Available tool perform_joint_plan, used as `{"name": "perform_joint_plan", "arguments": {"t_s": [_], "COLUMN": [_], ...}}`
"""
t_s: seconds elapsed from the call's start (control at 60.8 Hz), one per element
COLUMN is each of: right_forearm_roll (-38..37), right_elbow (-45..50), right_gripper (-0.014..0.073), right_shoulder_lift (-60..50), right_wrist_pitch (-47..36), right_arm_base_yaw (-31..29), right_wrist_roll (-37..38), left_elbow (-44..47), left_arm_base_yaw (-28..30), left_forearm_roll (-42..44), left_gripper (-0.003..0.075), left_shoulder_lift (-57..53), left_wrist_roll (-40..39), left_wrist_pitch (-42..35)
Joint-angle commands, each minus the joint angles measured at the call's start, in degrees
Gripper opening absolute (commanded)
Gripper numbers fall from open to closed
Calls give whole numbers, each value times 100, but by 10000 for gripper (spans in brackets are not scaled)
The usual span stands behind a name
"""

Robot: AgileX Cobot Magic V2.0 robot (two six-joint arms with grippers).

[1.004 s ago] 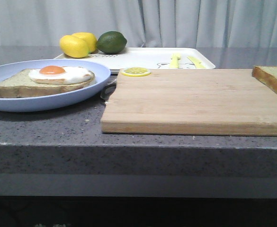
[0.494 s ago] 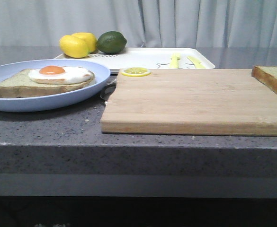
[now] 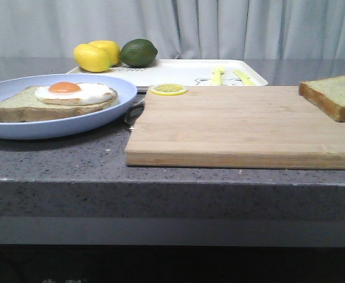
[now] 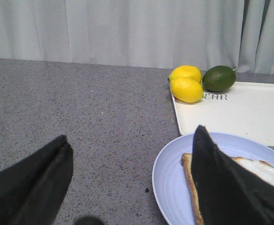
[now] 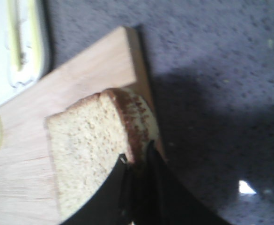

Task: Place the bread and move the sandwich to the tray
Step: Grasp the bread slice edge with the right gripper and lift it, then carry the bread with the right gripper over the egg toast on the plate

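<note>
I will use my right gripper to put the bread down and let go of it on top of the fried egg (image 3: 59, 85) on the pale blue plate.
The bread (image 3: 334, 97), a thick brown-crusted slice, is at the right end of the wooden cutting board (image 3: 243, 127). In the right wrist view my right gripper (image 5: 136, 152) is shut on the crust edge of the bread (image 5: 85, 145). A slice topped with a fried egg (image 3: 72, 91) lies on the round pale blue plate (image 3: 60, 131) at the left. My left gripper (image 4: 131, 133) is open and empty above the counter, one finger in front of the plate (image 4: 169, 173). The white tray (image 3: 184, 72) stands behind the board. Neither gripper shows in the front view.
Two lemons (image 3: 95, 56) and a dark green fruit (image 3: 138, 52) sit at the tray's far left corner. Yellow utensils (image 3: 218, 75) lie on the tray. A lemon slice (image 3: 169, 89) rests at the board's back edge. A grey curtain hangs behind the counter.
The bread has moved left along the board's right end, and more of it now shows in the front view. The plate and the egg slice have not moved.
</note>
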Motion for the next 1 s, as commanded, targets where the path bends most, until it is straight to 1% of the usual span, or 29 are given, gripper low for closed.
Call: {"name": "perform_joint_plan", "arguments": {"t_s": [0.0,0.049,0.132,0.23,0.346,0.428,0.461,0.593,0.658,0.724,0.807,0.856,0.988], "right_forearm_roll": [663,910,1433,1944,2269,2619,2896,3966,4310,4519,4762,4911,5036], "right_elbow": [-170,-170,-170,-164,-164,-164,-164,-169,-223,-422,-733,-980,-1395], "right_gripper": [-59,-59,-59,-59,-59,-59,-59,-59,-59,-59,-59,-59,-59], "right_shoulder_lift": [-525,-670,-861,-951,-951,-938,-917,-693,-462,-144,254,553,1093], "right_wrist_pitch": [237,326,500,527,140,-465,-836,-1924,-2302,-2530,-2587,-2587,-2564], "right_arm_base_yaw": [-48,-48,137,617,1661,2589,3070,4481,5088,5552,5893,6039,6126], "right_wrist_roll": [-80,-80,-80,-86,-86,-86,-86,-92,-177,-507,-859,-928,-927], "left_elbow": [-199,-199,-199,-199,-199,-199,-199,-199,-199,-199,-199,-199,-199], "left_arm_base_yaw": [20,20,20,20,20,20,20,20,20,20,20,20,20], "left_forearm_roll": [-14,-14,-14,-14,-14,-14,-14,-14,-14,-14,-14,-14,-14], "left_gripper": [510,510,510,510,510,510,510,510,510,510,510,510,510], "left_shoulder_lift": [27,27,27,27,27,27,27,27,27,27,27,27,27], "left_wrist_roll": [-64,-64,-64,-64,-64,-64,-64,-64,-64,-64,-64,-64,-64], "left_wrist_pitch": [-490,-490,-490,-490,-490,-490,-490,-495,-495,-495,-495,-495,-495]}}
